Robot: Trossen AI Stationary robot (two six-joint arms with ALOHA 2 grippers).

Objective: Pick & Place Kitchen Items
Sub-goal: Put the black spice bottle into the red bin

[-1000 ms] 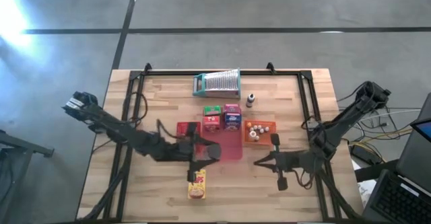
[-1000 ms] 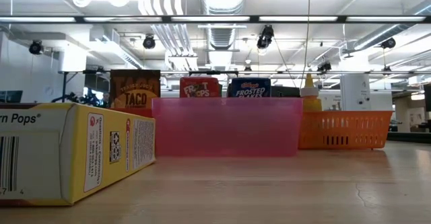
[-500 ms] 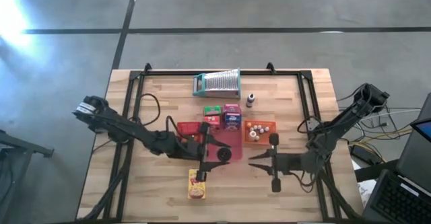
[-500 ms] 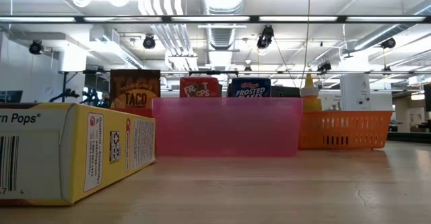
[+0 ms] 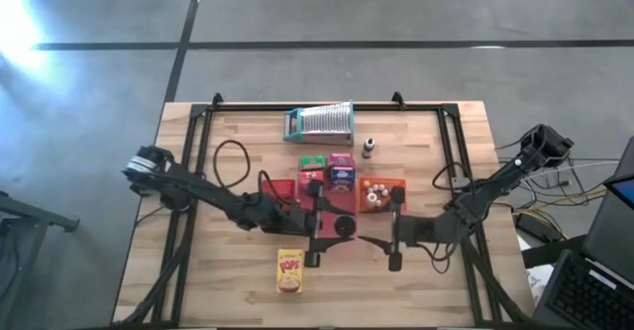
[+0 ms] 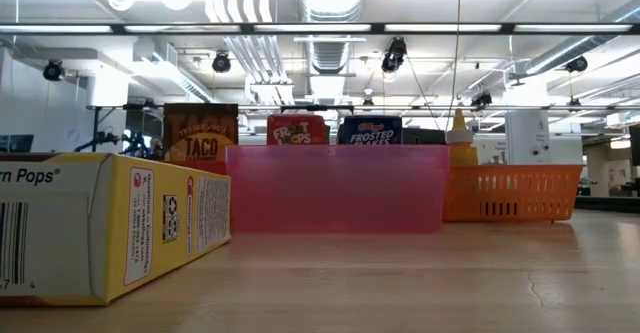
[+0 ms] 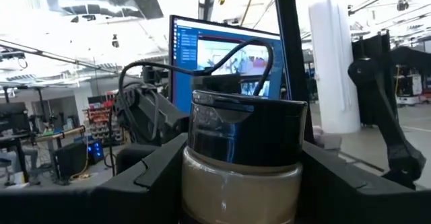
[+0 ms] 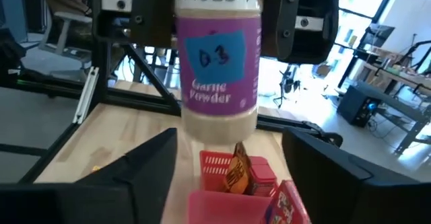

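With my left gripper lying level under the jar's lid, my right gripper next takes the jar's lower body [image 8: 219, 113] and tilts it before my left gripper regrasps.
A garlic powder spice jar [image 8: 217, 69] with a purple label and black lid [image 7: 244, 126] hangs over the pink tray's [image 5: 342, 209] near edge, with my left gripper [image 5: 333, 231] shut on it. My right gripper [image 5: 365, 241] faces the jar from the table's right. It stands open, fingers apart [image 8: 229, 143], touching nothing. A yellow Corn Pops box [image 5: 289, 272] lies flat near the front edge. Green, pink, red and blue-purple boxes [image 5: 328, 169] stand in the tray, at its far end. My left gripper pinches the jar's upper body [image 8: 185, 9], just under the lid, between its two fingers [image 8: 296, 22]. The fingers reach in about level from the table's left side. The jar stands upright in the hold, lifted clear, its bottom [image 8: 219, 126] above the trays.
An orange basket [image 5: 382, 193] of small jars sits right of the pink tray. A red tray [image 8: 225, 162] holding a brown packet sits to its left. A silver grater [image 5: 319, 122] and a small bottle [image 5: 369, 148] stand toward the far edge. Bare wood lies along the front.
My left gripper has carried the jar a little toward the table's right edge, along the pink tray's near edge. My right gripper has moved toward the table's left, closer to the jar, and its fingers have opened.
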